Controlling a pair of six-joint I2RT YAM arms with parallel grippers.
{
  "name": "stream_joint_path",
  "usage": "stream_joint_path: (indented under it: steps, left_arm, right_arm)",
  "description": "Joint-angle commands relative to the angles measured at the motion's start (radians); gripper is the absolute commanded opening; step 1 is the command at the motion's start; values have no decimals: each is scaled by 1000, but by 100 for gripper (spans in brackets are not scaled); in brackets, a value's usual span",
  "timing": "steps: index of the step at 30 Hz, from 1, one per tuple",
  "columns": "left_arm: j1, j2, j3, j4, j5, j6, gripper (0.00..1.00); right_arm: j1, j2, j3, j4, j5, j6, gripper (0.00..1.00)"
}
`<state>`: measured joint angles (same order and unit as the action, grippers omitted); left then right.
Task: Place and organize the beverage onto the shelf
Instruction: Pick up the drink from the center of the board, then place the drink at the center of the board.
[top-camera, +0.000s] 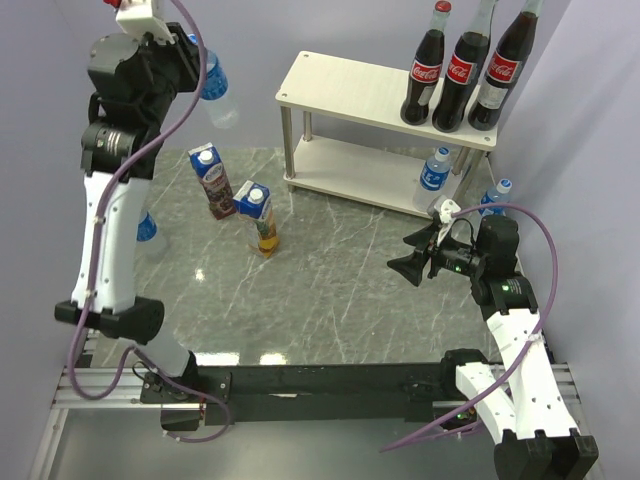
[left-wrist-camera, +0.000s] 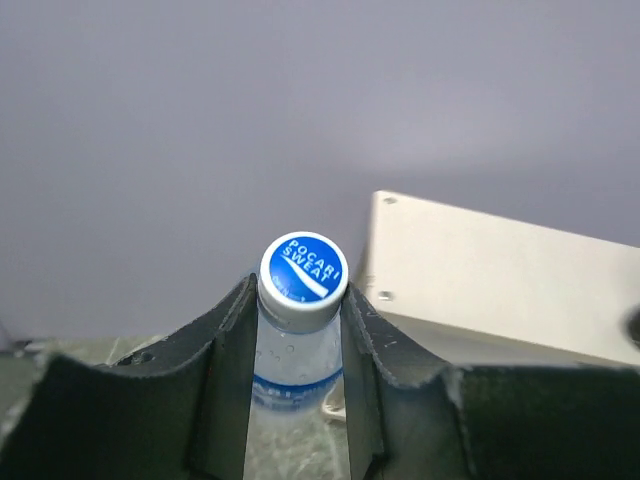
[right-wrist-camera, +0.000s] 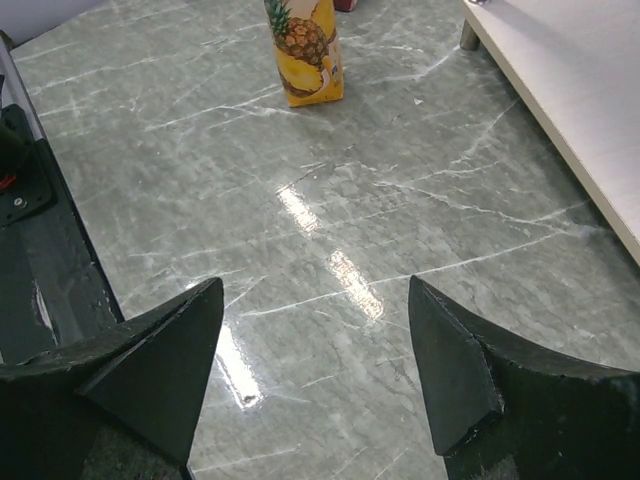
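Observation:
Next, my left gripper releases the water bottle on the bare table (top-camera: 358, 295) between the pineapple carton and my right gripper.
High at the back left, my left gripper (top-camera: 197, 68) is shut on a small blue-capped water bottle (top-camera: 216, 92), its pads clamping the neck just under the cap (left-wrist-camera: 303, 266). The pale two-tier shelf (top-camera: 340, 85) stands at the back right with three Coca-Cola bottles (top-camera: 460, 75) on the right end of its top board. Another water bottle (top-camera: 433, 178) sits on the lower board and one (top-camera: 496, 194) stands by the shelf's right end. The grape carton (top-camera: 213, 182) and pineapple carton (top-camera: 260, 215) stand on the table left of the shelf. My right gripper (top-camera: 410, 262) hangs open and holds nothing (right-wrist-camera: 315, 310).
A further water bottle (top-camera: 148, 232) shows partly behind my left arm. In the right wrist view the pineapple carton (right-wrist-camera: 305, 50) stands ahead and the shelf's lower board (right-wrist-camera: 570, 80) runs along the right. The left wrist view shows the shelf's top board (left-wrist-camera: 500, 270) ahead to the right.

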<state>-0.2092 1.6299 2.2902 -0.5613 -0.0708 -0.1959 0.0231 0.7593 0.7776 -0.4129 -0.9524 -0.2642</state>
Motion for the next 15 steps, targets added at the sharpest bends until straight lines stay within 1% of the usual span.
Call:
stream_joint_path:
  steps: [1, 3, 4, 6, 7, 9, 10, 11, 12, 13, 15]
  left_arm:
    - [-115, -82, 0, 91, 20, 15, 0]
    - [-166, -103, -9, 78, 9, 19, 0]
    - [-214, -125, -27, 68, 11, 18, 0]
    - [-261, -156, -67, 72, 17, 9, 0]
    - [-306, -189, -92, 77, 22, 6, 0]
    - [-347, -220, -178, 100, 60, -14, 0]
    - [-386, -249, -210, 109, 63, -20, 0]
    - [-407, -263, -271, 126, 83, -26, 0]
    - [-430, -274, -306, 135, 97, -30, 0]
    - [-478, -297, -377, 144, 124, -30, 0]
    - [-522, -324, -463, 201, 155, -30, 0]
  right_arm:
    - [-6, -14, -3, 6, -17, -13, 80]
    - [-8, -14, -3, 2, -14, -18, 81]
    - [-8, -14, -1, 2, -13, -20, 80]
    - [-12, -18, 2, -6, -9, -27, 80]
    - [-12, -26, 3, -6, -6, -32, 80]
    - [-18, -34, 8, -10, -3, -38, 80]
    - [-18, -41, 11, -12, 1, -40, 81]
    - [-18, -43, 12, -15, 3, -44, 81]
    - [-46, -46, 14, -18, 10, -46, 80]
    - [-51, -52, 18, -20, 17, -46, 80]
    - [-70, -58, 22, -21, 30, -46, 80]
